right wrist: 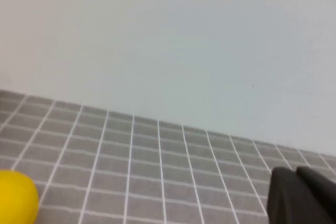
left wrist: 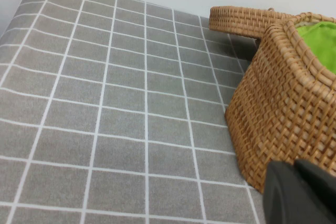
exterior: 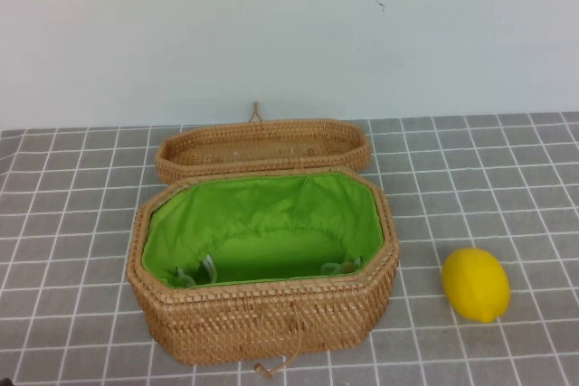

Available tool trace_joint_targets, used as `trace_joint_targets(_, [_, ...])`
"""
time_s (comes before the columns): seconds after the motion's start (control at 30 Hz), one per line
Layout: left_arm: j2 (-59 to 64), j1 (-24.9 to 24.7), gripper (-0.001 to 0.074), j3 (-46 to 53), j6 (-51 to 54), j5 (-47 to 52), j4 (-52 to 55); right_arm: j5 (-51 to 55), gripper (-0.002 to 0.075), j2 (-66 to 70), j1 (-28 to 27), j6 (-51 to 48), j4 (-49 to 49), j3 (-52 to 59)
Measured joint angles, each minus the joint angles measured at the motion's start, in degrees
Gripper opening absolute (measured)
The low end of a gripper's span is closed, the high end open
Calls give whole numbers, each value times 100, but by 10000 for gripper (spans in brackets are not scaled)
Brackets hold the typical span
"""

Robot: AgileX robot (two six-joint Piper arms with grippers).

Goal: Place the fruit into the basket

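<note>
The robot's right gripper will next move to the yellow lemon beside the basket and close around the lemon's middle point(exterior: 475, 283) point(right wrist: 9, 204), between its two ends.
The yellow lemon point(exterior: 476, 284) lies on the grey checked cloth, right of the basket and apart from it. Its edge shows in the right wrist view point(right wrist: 16, 196). The deep woven basket point(exterior: 262, 321) with green lining stands open at the table's middle; nothing lies in it. Its wall shows in the left wrist view point(left wrist: 286, 108). My left gripper point(left wrist: 294, 167) is shut and empty, low beside the basket's left end. My right gripper point(right wrist: 295, 171) is shut and empty, held well up, with the lemon off to its side. Neither gripper shows in the high view.
The shallow unlined woven lid point(exterior: 262, 147) lies just behind the basket, touching its back rim; it also shows in the left wrist view point(left wrist: 239, 20). A pale wall stands behind the table. Grey checked cloth point(exterior: 72, 223) covers the table on both sides.
</note>
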Motion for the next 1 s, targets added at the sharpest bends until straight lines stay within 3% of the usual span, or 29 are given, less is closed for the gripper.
trace_joint_targets(0.27, [0, 0, -3, 0, 0, 0, 0, 368, 0, 0, 0, 2, 6, 0])
trace_joint_targets(0.53, [0, 0, -3, 0, 0, 0, 0, -1103, 0, 0, 0, 2, 6, 0])
trace_joint_targets(0.77, [0, 0, -3, 0, 0, 0, 0, -3556, 0, 0, 0, 2, 116, -11])
trace_joint_targets(0.9, [0, 0, -3, 0, 0, 0, 0, -4059, 0, 0, 0, 2, 740, -11])
trace_joint_targets(1.0, [0, 0, -3, 0, 0, 0, 0, -3823, 0, 0, 0, 2, 880, -177])
